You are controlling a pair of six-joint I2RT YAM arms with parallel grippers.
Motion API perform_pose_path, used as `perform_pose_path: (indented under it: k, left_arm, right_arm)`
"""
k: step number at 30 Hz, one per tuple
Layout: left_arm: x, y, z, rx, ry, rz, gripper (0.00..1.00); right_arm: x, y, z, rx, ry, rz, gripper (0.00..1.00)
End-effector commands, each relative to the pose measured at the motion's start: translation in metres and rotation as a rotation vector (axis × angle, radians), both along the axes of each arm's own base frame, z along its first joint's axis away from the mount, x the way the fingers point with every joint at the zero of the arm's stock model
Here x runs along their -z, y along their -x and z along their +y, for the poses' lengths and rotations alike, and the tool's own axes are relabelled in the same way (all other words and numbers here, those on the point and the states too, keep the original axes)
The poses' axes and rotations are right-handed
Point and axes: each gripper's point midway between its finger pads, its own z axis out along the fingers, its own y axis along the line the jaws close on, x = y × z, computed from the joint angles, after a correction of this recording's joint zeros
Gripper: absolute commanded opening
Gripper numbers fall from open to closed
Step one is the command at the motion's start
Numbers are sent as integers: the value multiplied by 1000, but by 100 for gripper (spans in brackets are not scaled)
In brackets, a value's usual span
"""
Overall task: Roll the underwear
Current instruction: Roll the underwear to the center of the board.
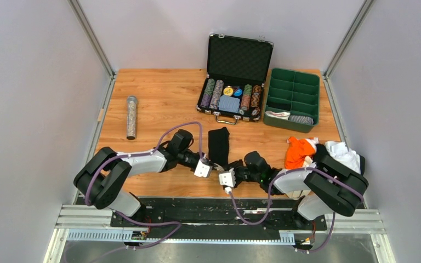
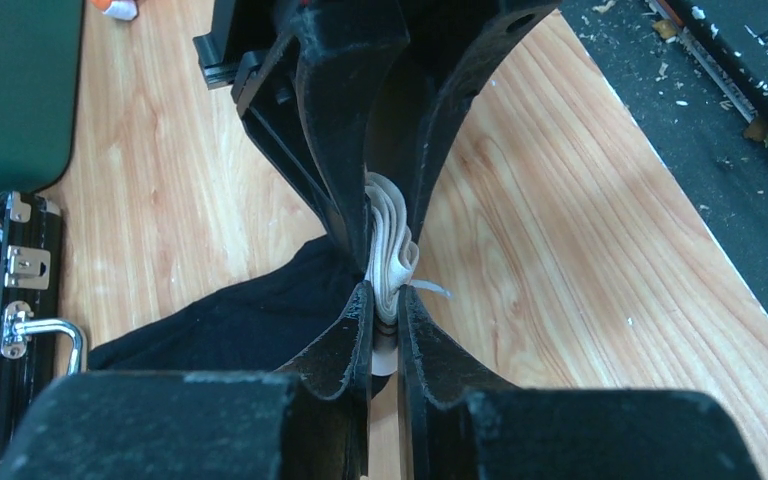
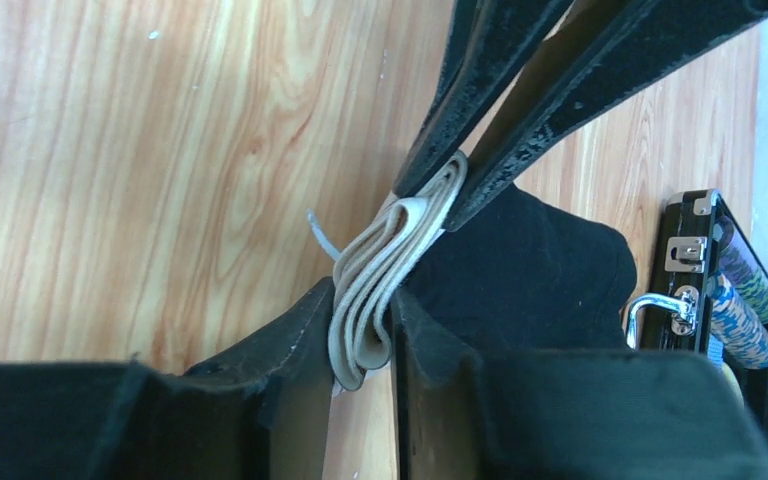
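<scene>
Next, I lay the waistband flat, as it is bunched in pleats at my grippers' fingers, and take its near edge (image 2: pixel 412 262) with my left gripper before rolling.
The plain black underwear (image 1: pixel 218 142) lies folded into a long strip at the middle of the table. Its near end shows a folded beige-white waistband (image 2: pixel 392 238), also seen in the right wrist view (image 3: pixel 378 262). My left gripper (image 2: pixel 385 302) is shut on this waistband from the left. My right gripper (image 3: pixel 365 312) is shut on the same band from the right. The two grippers meet tip to tip at the strip's near end (image 1: pixel 219 166). The black cloth (image 2: pixel 230 322) trails away on the wood behind the band (image 3: pixel 535 270).
An open poker chip case (image 1: pixel 235 93) stands just behind the strip. The green compartment tray (image 1: pixel 293 90) at the back right holds rolled cloth in its near cells. A pile of orange (image 1: pixel 299 152) and white (image 1: pixel 344 153) underwear lies at the right. A metal cylinder (image 1: pixel 131 116) lies at the left.
</scene>
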Motion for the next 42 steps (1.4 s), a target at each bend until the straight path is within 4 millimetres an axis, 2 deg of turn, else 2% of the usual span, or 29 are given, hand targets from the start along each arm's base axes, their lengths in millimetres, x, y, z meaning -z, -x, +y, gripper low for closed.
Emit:
perform_pose_path:
  k: [1,2,3,4,5,6,7,8,9,11,12,13,14,21,27,31,36,42]
  left_arm:
    - [-17,1,-5,39,54,-13,0]
    - [-15,2,-4,49,47,-28,2]
    - [-13,2,-2,46,36,-37,16]
    - [-14,1,0,40,32,-55,24]
    - [-10,-1,3,22,17,-67,39]
    - [-15,-3,4,13,24,-103,44]
    - [-10,-3,10,-4,7,-121,53]
    - [-18,-4,12,-4,21,-167,55]
    - [-13,-1,18,-13,7,-175,58]
    - [-25,3,25,-15,19,-222,61]
    - [-22,8,30,-12,1,-209,61]
    - [-30,8,32,-19,12,-226,61]
    - [-26,14,37,-23,-14,-195,61]
    - [-39,25,56,-98,-38,-176,62]
    - [-44,30,63,-103,-43,-198,62]
    - [-47,31,62,-78,-35,-218,62]
    - [-42,41,53,36,-16,-258,61]
    - [-19,45,33,147,-32,-292,60]
  right_arm:
    - [-2,-14,5,73,28,72,20]
    - [-2,-13,5,68,50,107,17]
    - [-4,-11,7,61,62,150,16]
    - [-6,-6,8,42,79,204,16]
    - [-8,-3,7,30,90,249,15]
    - [-10,2,6,10,103,289,14]
    - [-11,10,3,-18,124,337,12]
    - [-13,14,2,-31,136,372,10]
    - [-13,17,-1,-38,152,407,9]
    - [-14,26,-3,-74,185,487,7]
    - [-17,25,-2,-76,193,515,6]
    - [-19,26,-3,-85,203,552,6]
    - [-18,28,-4,-94,220,594,6]
    - [-32,40,-1,-125,310,893,5]
    - [-38,51,-2,-150,413,1102,3]
    - [-38,50,0,-132,446,1275,3]
    - [-27,26,7,-45,404,1533,3]
    - [15,11,-2,60,499,1665,2]
